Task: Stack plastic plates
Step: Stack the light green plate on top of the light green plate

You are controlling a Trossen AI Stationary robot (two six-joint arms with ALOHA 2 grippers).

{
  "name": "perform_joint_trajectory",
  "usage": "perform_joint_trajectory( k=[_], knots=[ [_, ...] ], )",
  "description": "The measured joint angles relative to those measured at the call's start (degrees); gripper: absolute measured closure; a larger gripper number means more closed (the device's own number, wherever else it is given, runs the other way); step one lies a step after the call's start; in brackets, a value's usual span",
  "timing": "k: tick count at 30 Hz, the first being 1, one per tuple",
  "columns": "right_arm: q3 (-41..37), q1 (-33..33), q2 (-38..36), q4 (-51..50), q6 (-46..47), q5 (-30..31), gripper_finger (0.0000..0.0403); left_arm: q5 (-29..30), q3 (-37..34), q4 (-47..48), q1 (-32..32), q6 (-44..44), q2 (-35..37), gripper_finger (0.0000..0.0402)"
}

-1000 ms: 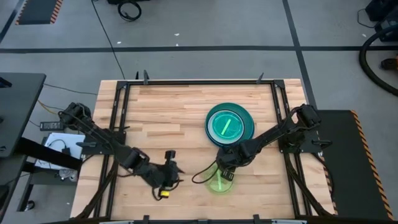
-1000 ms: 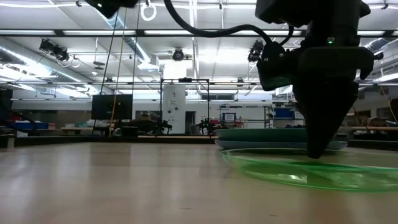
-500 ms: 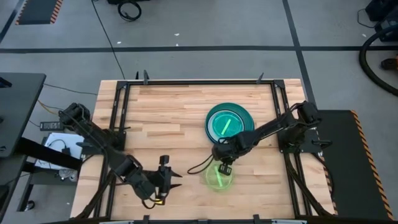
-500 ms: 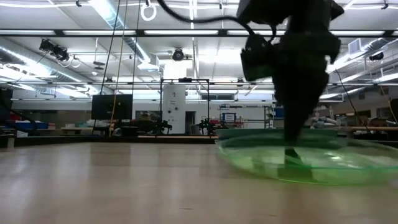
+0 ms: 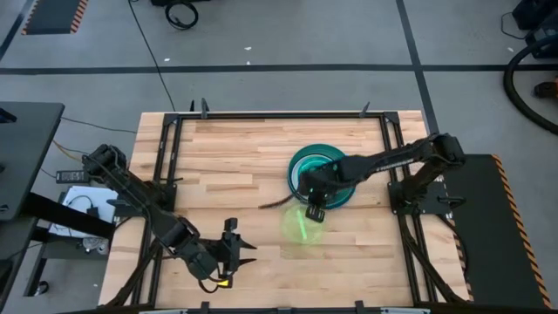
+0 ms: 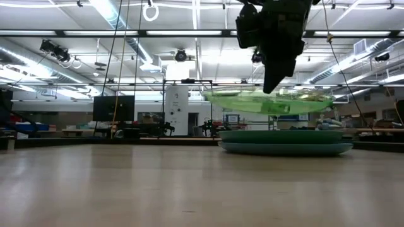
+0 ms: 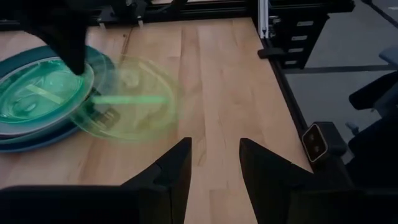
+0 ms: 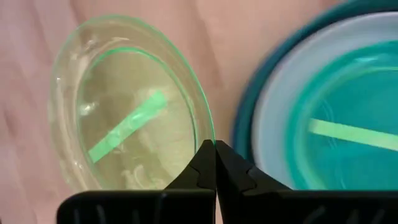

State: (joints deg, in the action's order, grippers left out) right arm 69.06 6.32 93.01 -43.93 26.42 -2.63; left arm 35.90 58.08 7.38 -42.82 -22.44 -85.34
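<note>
My right gripper needs to release the neon-green plate on the cyan-green top of the stack (image 5: 317,177) (image 8: 372,127), so that I leave it inside the pale ring. The neon-green plate still hangs just beside the stack.
A small translucent neon-green plate (image 5: 300,226) (image 8: 124,124) hangs in the air in my right gripper (image 5: 314,212) (image 6: 273,85), which is shut on it just near of the stack. The stack of plates (image 5: 324,162) (image 6: 284,142) (image 8: 323,118) rests flat on the table; it shows a dark teal outer rim, a pale ring and a cyan-green top, with my right arm partly over it. In the low view the green plate (image 6: 268,101) floats above the stack's level. My left gripper (image 5: 239,254) (image 7: 214,163) waits open near the table's near edge. My right gripper pinches the green plate's rim (image 8: 207,138) between its two shut fingers (image 8: 200,169), on the side toward the stack. The fingers come from above, pointing down. The plate is lifted clear of the table and sits roughly level, reaching out toward the near side.
Bare wooden tabletop (image 5: 235,166) lies left of the stack and around the left gripper. A black metal frame (image 5: 166,157) runs along the table's edges. A dark cable (image 5: 275,204) from the right arm trails over the table beside the green plate.
My right gripper has risen and moved toward the far edge and the stack, taking the green plate from the table to lifted clear and about level. My left gripper has drawn back toward the near edge, then kept still.
</note>
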Motion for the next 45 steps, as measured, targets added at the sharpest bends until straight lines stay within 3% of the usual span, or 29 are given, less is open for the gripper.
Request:
perform_joint_trajectory(
  k=[8,18,29,37,42,45],
  knots=[
    [0.0,-10.3,-4.8,-4.8,-6.3,-1.5,0.04,0.0,0.0,-0.4,-0.6,-1.5,-0.2,0.026],
    [0.0,-26.7,-5.2,-9.2,-16.4,-5.7,0.04,0.5,-0.6,-0.9,-0.6,-2.9,-0.2,0.026],
    [-5.2,-44.8,-5.0,-6.9,-25.5,-14.8,0.0396,3.0,-2.4,-2.7,-0.4,-0.4,-0.2,0.026],
    [-13.7,-46.8,-5.0,-0.5,-25.4,-18.2,0.0393,10.2,-2.4,-3.4,0.0,5.1,-0.2,0.026],
    [-15.4,-45.1,-5.0,3.1,-24.5,-18.1,0.0377,10.5,-2.4,-4.6,3.0,10.2,-0.2,0.026],
    [-15.4,-43.6,-5.0,3.9,-23.6,-18.2,0.0349,7.6,-2.4,-6.2,5.5,14.1,-0.2,0.026]
  ],
)
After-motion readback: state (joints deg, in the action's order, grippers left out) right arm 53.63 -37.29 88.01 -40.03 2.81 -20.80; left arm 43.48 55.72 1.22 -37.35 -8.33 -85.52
